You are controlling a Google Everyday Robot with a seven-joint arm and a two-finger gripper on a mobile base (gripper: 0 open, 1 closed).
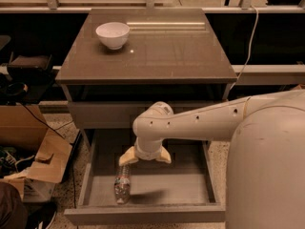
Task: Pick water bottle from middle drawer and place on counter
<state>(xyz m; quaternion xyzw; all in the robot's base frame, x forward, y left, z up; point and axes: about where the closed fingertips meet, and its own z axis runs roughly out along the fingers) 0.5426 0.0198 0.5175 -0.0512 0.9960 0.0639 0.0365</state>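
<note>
The robot's gripper should next move to the middle of the water bottle [123,182] in the open drawer and close there, across the bottle's body.
The water bottle [122,185] lies on its side in the open middle drawer [190,187], left of centre, its cap end toward the drawer front. My gripper [145,159] hangs over the drawer just behind and to the right of the bottle. Its two tan fingers [126,158] are spread apart and hold nothing. The counter [157,51] is the glossy grey-brown top of the cabinet above.
A white bowl [113,35] stands at the counter's back left. An open cardboard box [33,151] and clutter lie on the floor left of the cabinet. A cable [248,56] hangs at the right. My white arm [267,151] fills the lower right.
</note>
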